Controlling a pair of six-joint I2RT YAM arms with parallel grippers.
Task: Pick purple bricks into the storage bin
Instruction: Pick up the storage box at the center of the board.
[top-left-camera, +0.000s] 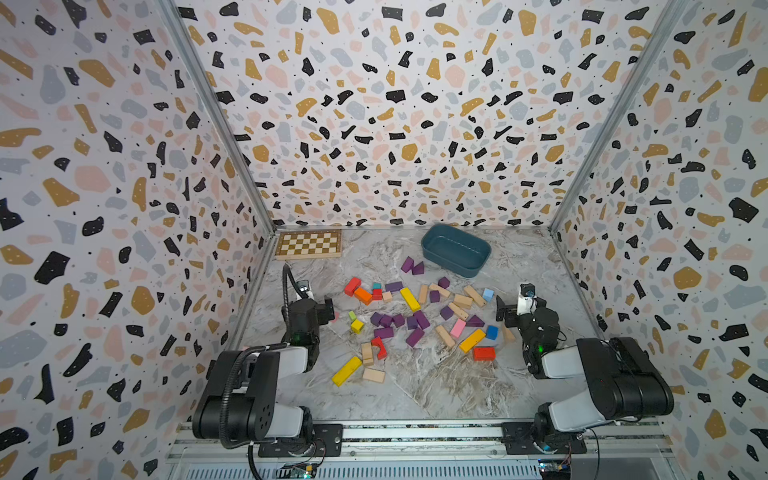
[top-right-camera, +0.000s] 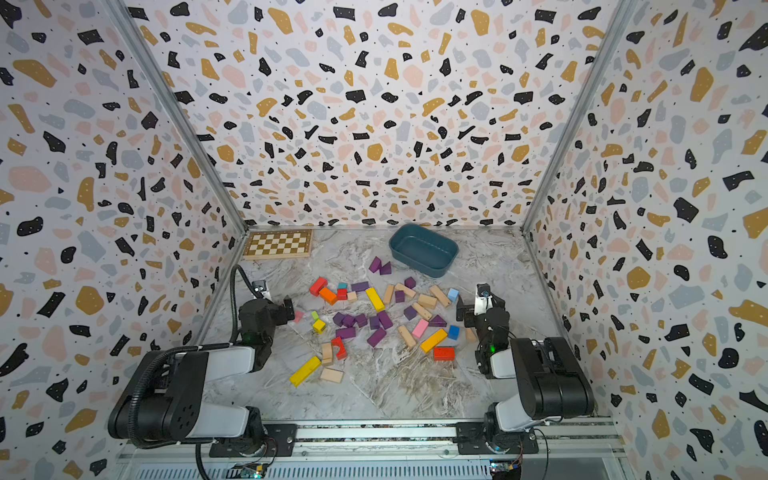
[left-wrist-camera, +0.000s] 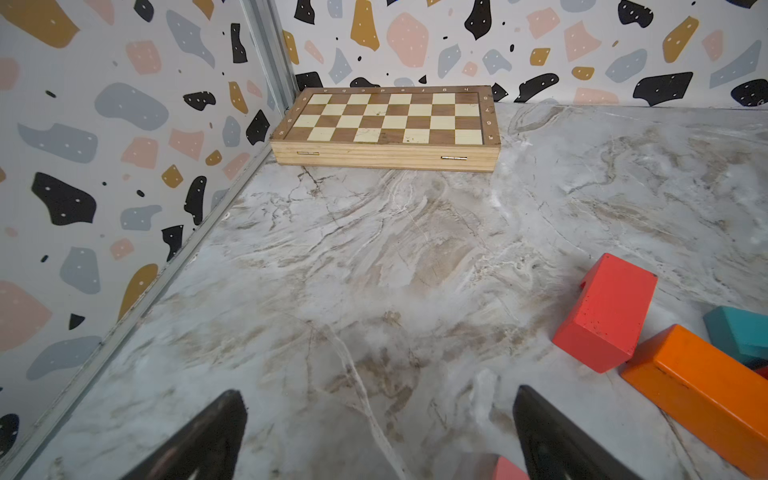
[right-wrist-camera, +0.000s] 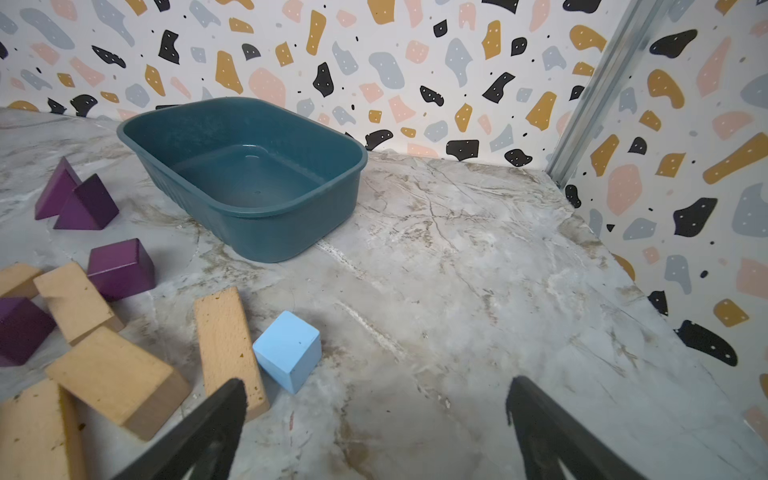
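The fingers of my right gripper need to close next on the rim of the storage bin's short end (top-left-camera: 488, 256) (right-wrist-camera: 345, 180), the end that is farther from the chessboard.
Several purple bricks (top-left-camera: 386, 321) lie mixed among other blocks on the marble tabletop in both top views. Two purple wedges (top-left-camera: 411, 266) sit just left of the storage bin (top-left-camera: 453, 266), a dark teal tub at the back that holds nothing. The right wrist view shows the bin (right-wrist-camera: 291, 228), the wedges (right-wrist-camera: 85, 205) and a purple cube (right-wrist-camera: 120, 268). My left gripper (top-left-camera: 328, 309) hangs open at the pile's left edge, over bare marble (left-wrist-camera: 376, 399). My right gripper (top-left-camera: 505, 309) hangs open at the pile's right edge, holding nothing (right-wrist-camera: 376, 388). No purple brick shows in the left wrist view.
A wooden chessboard (top-left-camera: 309, 244) lies in the back left corner. Red (left-wrist-camera: 606, 311), orange (left-wrist-camera: 702, 386), yellow, pink, blue and tan blocks are mixed with the purple ones. A light blue cube (right-wrist-camera: 289, 351) and a tan bar (right-wrist-camera: 226, 345) lie near the right fingers. Patterned walls close three sides.
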